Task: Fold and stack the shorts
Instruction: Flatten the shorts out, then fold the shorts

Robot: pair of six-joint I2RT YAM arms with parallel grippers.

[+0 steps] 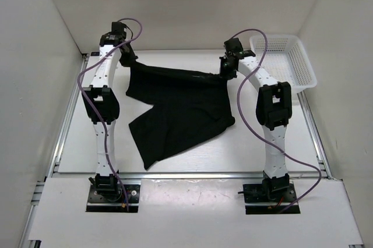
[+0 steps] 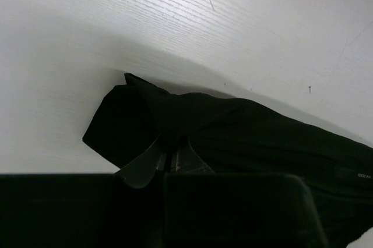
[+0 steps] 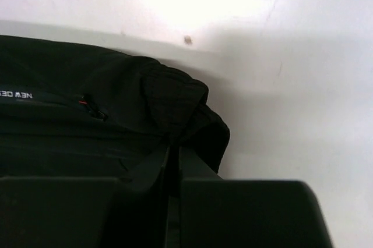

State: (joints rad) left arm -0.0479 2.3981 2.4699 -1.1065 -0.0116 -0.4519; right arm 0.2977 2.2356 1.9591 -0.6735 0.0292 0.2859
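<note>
I will use my right gripper to let go of the waistband corner just beside the waistband's other corner on the basket side point(image 1: 242, 122).
The black shorts point(image 1: 178, 108) lie spread on the white table, waistband toward the right, legs trailing toward the left. My left gripper point(image 1: 129, 62) is shut on the hem end of a leg; the left wrist view shows the fingers point(image 2: 145, 163) pinching a fold of the shorts point(image 2: 245, 131). My right gripper point(image 1: 224, 72) is shut on the waistband's right corner; in the right wrist view the fabric point(image 3: 116, 114) bunches between the closed fingers point(image 3: 195, 169). The cloth between the two grippers is stretched fairly straight.
A white plastic mesh basket point(image 1: 306, 62) stands at the back right corner, next to the right arm. White walls close the table at the back and both sides. Purple cables loop off both arms.
</note>
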